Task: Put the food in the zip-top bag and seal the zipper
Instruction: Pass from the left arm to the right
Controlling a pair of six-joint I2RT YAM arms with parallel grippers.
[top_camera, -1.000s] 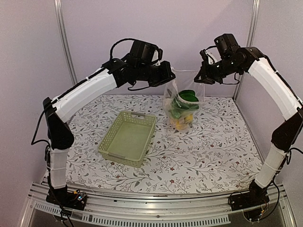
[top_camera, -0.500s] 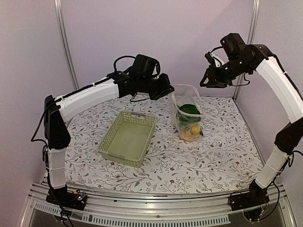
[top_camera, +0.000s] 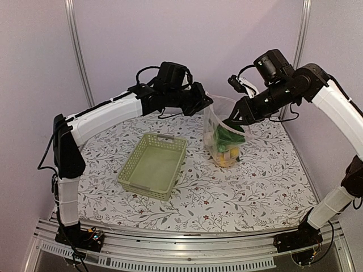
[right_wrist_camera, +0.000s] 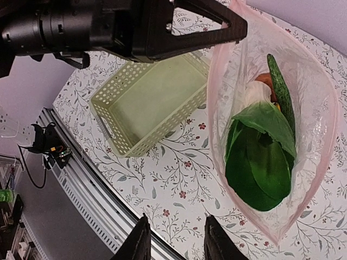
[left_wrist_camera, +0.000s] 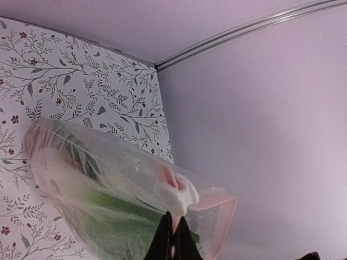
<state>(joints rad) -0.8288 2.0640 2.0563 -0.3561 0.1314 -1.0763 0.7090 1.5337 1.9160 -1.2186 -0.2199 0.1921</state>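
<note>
My right gripper should close on the near side of the zip-top bag's pinkish rim [top_camera: 220, 123] [right_wrist_camera: 220, 176], beside the leafy green bok choy.
The zip-top bag [top_camera: 224, 139] hangs in the air from my left gripper with its mouth open upward. My left gripper [top_camera: 207, 105] is shut on the left end of its pinkish zipper [left_wrist_camera: 223, 216], and the black fingers [left_wrist_camera: 165, 241] pinch the rim. Inside lies the food: leafy green bok choy [right_wrist_camera: 260, 162], a long cucumber [right_wrist_camera: 282, 92], a reddish-brown piece [right_wrist_camera: 263, 79], and yellow and orange fruits [top_camera: 227, 156] at the bottom. My right gripper [top_camera: 231, 121] hovers at the right side of the bag's mouth. In its wrist view it [right_wrist_camera: 176, 241] is open with only tablecloth between the fingers.
A pale green lattice basket [top_camera: 153, 164] sits left of the bag with nothing in it. The metal frame rail [right_wrist_camera: 103, 211] runs along the table's near edge. The back wall and corner posts stand close behind the bag.
My right gripper let go of the bag's right corner, opened, lifted away, then came down to the bag's mouth. The bag swung down above the table, held only by the left gripper.
</note>
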